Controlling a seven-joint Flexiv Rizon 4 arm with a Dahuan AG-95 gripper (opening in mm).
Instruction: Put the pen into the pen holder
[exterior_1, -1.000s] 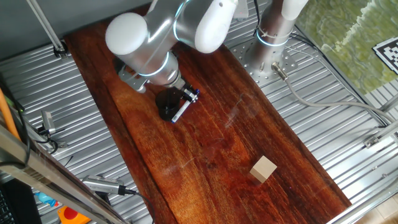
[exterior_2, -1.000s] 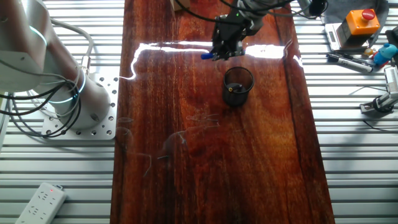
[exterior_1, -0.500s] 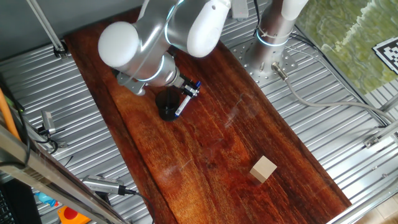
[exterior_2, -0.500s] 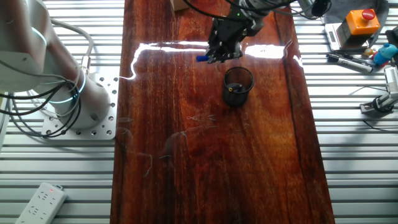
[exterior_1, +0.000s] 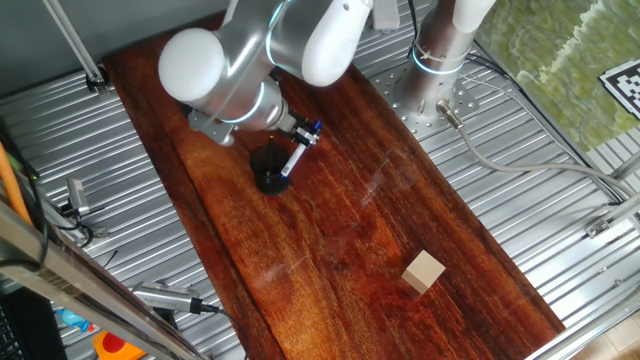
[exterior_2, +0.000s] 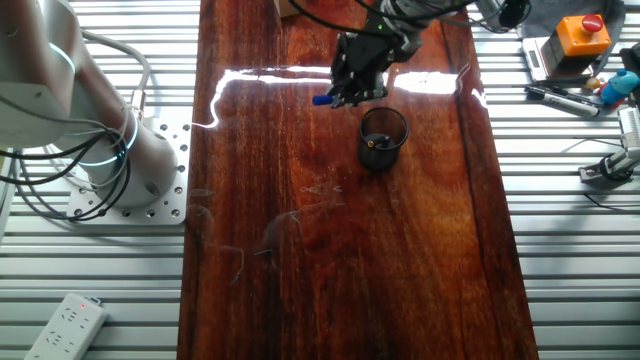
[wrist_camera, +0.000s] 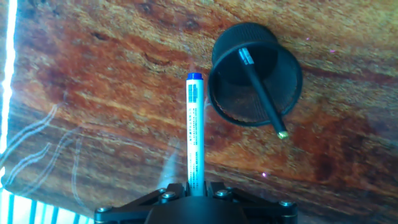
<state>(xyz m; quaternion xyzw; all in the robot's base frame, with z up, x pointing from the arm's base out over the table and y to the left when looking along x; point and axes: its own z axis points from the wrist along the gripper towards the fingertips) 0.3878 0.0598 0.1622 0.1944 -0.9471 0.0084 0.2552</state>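
Next, the gripper releases the white pen inside the black pen holder (exterior_1: 273, 168) (wrist_camera: 254, 86), beside the dark pen.
The pen (wrist_camera: 195, 130) is slim and white with a blue end. It sticks out from my gripper (wrist_camera: 196, 188), which is shut on its near end. The pen holder (wrist_camera: 231, 102) is a small black cup just right of the pen's tip, and a dark pen lies inside it. In one fixed view the pen (exterior_1: 293, 162) hangs tilted beside the black cup (exterior_1: 266, 172), under my gripper (exterior_1: 300, 143). In the other fixed view my gripper (exterior_2: 348, 86) is up and left of the cup (exterior_2: 383, 137), with the pen's blue end (exterior_2: 322, 99) pointing left, outside the rim.
A tan wooden cube (exterior_1: 424, 271) sits far down the dark wooden board (exterior_1: 340, 230). Ribbed metal table (exterior_1: 130, 220) surrounds the board. The arm's base (exterior_1: 432, 70) stands beside the board. Tools and an orange-button box (exterior_2: 575, 35) lie off the board's side.
My gripper has shifted a little toward the arm-base side with the pen, which now stands steeper. The cup and cube have not moved.
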